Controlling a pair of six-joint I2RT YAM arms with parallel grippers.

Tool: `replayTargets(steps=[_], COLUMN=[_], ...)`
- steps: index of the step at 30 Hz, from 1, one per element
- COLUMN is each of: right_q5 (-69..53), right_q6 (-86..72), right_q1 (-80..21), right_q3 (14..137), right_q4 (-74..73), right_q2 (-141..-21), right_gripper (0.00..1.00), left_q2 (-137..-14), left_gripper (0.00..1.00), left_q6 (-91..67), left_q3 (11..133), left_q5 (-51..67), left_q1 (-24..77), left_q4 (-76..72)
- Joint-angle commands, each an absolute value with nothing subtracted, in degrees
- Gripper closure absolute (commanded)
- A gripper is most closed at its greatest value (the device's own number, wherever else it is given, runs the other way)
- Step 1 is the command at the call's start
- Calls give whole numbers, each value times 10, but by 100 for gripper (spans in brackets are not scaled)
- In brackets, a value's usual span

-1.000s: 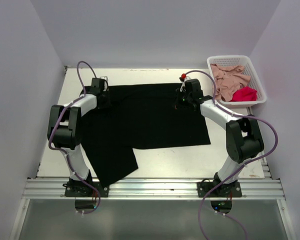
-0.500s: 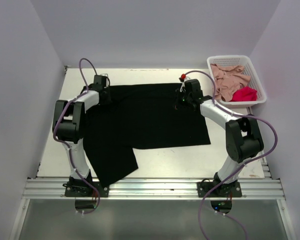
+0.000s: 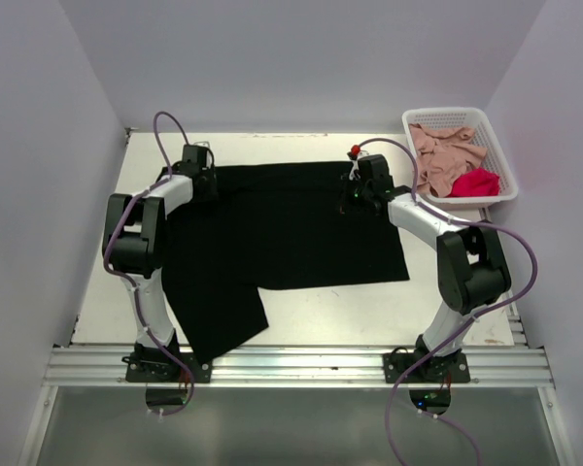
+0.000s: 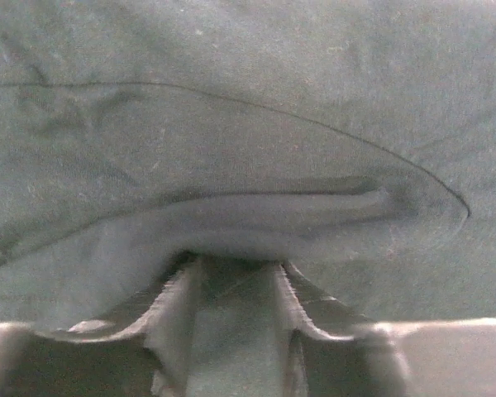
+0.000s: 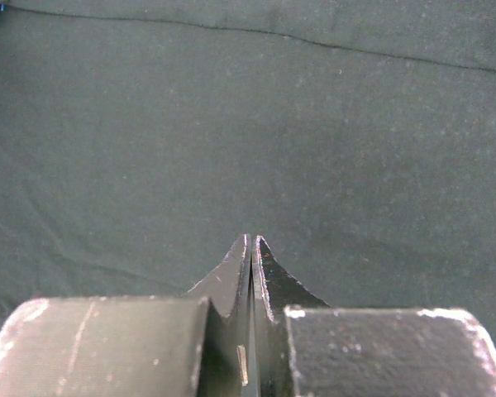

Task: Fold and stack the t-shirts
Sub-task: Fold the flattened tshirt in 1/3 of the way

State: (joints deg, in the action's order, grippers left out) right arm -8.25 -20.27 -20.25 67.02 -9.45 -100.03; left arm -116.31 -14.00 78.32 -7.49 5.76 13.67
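My left gripper needs to take a new grip on the black t-shirt's sleeve, which lies in a raised fold at it, and pull the sleeve flat over the shirt's body (image 3: 217,233).
A large black t-shirt (image 3: 282,233) lies spread flat on the table, with one part hanging toward the near edge at the left. My left gripper (image 3: 202,181) is at its far left corner. In the left wrist view the left gripper (image 4: 233,269) has its jaws apart, with their tips pushed into a raised fold of the black t-shirt (image 4: 256,211). My right gripper (image 3: 354,194) is at the shirt's far right edge. In the right wrist view the right gripper (image 5: 252,241) is shut with nothing between its fingers, just above the black t-shirt (image 5: 248,124). A dusty pink t-shirt (image 3: 445,153) and a bright red t-shirt (image 3: 474,182) lie crumpled in the basket.
A white lattice basket (image 3: 454,116) stands at the table's far right corner. White walls close in the table on the left, back and right. A metal rail (image 3: 301,364) runs along the near edge by the arm bases.
My left arm has shifted only slightly, keeping its gripper at the shirt's far left corner. The right arm has barely moved. The shirt lies as before.
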Motion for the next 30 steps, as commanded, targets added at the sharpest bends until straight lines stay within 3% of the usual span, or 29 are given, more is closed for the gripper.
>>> replayTargets(steps=[1,5,11,14,15,19,30], right_q5=[-77,-77,-75,-74,-74,-74,-73], right_q6=[-192,-192,-192,-192,-192,-192,-191], right_q1=[-205,-205,-205,-206,-205,-205,-205], right_q3=[678,678,676,676,676,676,675], right_q4=[-91,-91,-92,-93,-93,-92,-94], right_q2=[-1002,-1002,-1000,-1001,-1002,-1002,-1001], right_gripper=[100,100,100,100,100,100,100], left_q2=[-1156,-1159,-1169,-1169,-1169,-1172,-1165], left_gripper=[52,48,54,72,82,98,100], left_q6=[-141,-140,-142,-142,-142,-142,-149], left_q3=[803,803,802,804,804,810,811], left_q5=[-88,-86,-78,-76,-76,-83,-93], left_q1=[60,60,60,60,60,60,60], left_q4=[112,116,117,116,116,123,133])
